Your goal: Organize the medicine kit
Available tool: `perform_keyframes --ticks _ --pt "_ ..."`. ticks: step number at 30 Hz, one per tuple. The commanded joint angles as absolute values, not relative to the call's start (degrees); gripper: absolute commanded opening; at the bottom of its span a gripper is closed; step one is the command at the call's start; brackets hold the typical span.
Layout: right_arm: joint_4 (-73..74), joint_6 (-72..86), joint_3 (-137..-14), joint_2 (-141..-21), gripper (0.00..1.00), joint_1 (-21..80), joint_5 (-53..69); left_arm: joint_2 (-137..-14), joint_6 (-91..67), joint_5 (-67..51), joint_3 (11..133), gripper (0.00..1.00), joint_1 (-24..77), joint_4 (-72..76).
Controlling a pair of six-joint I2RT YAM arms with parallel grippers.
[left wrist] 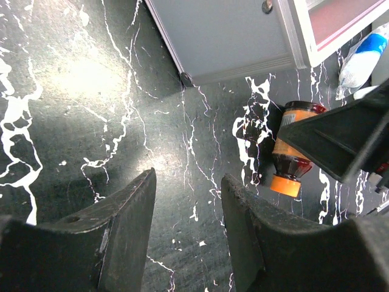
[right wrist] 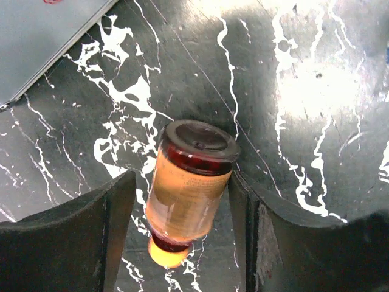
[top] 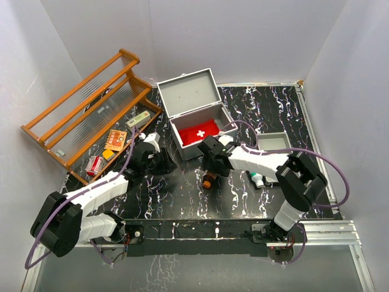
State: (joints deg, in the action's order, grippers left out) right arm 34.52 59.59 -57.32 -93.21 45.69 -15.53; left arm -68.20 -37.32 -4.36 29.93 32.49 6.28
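The robot's right gripper needs to release the amber bottle, now just in front of the kit, inside the grey tray's front corner (top: 265,168), next to the white bottle.
The medicine kit (top: 189,92), a grey metal box, stands open at the back centre with a red pouch (top: 199,132) inside; its grey wall (left wrist: 225,36) shows in the left wrist view. An amber bottle (right wrist: 191,182) with an orange cap (top: 208,180) is tilted cap-down between the fingers of my right gripper (right wrist: 181,182). It touches the right finger, and a gap separates it from the left one. It looks blurred. My right gripper (top: 209,167) is just in front of the kit. My left gripper (left wrist: 188,182) is open over bare table, left of the bottle (left wrist: 292,152).
A wooden rack (top: 91,103) leans at the back left, with small packets (top: 115,139) beneath it. A shallow grey tray (top: 272,141) sits right of the kit, and a white bottle (top: 258,179) lies left of the tray. White walls enclose the table.
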Motion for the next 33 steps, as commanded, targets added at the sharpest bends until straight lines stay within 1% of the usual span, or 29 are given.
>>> perform_keyframes --ticks 1,4,8,11,13,17,23,28,30,33 --pt "37.9 53.7 -63.1 -97.1 0.58 45.6 -16.8 -64.2 -36.0 -1.2 32.8 0.45 32.8 2.4" --pt "37.2 52.3 -63.1 -97.6 0.49 45.6 -16.7 -62.3 -34.8 0.0 34.0 0.46 32.8 0.2" --pt "37.1 50.2 -62.9 -97.4 0.43 45.6 -16.1 -59.9 -32.7 2.2 35.8 0.47 32.8 -2.4" --pt "37.9 47.3 -62.9 -96.5 0.34 45.5 -16.8 -58.7 -30.9 3.5 37.6 0.47 32.8 -3.7" --pt "39.0 45.1 -63.1 -94.7 0.31 45.0 -18.5 -58.1 -29.5 4.0 38.9 0.48 32.9 -4.5" --pt "41.0 38.4 -63.7 -88.4 0.31 41.6 -21.2 -57.7 -26.0 4.5 41.5 0.49 32.8 -6.0" --pt "43.4 29.6 -61.9 -78.9 0.31 29.8 -22.1 -59.4 -21.2 2.6 42.6 0.5 32.8 -5.6" --pt "45.2 22.3 -61.3 -76.7 0.31 22.2 -25.8 -59.6 -21.1 -0.9 41.5 0.5 32.8 -4.0" --pt "45.4 22.0 -61.5 -76.6 0.32 19.9 -29.2 -59.5 -21.1 -1.4 41.4 0.5 32.8 -4.0" --pt "45.4 21.5 -61.3 -77.1 0.33 16.2 -30.9 -59.5 -21.4 -1.9 41.2 0.5 32.9 -3.5"
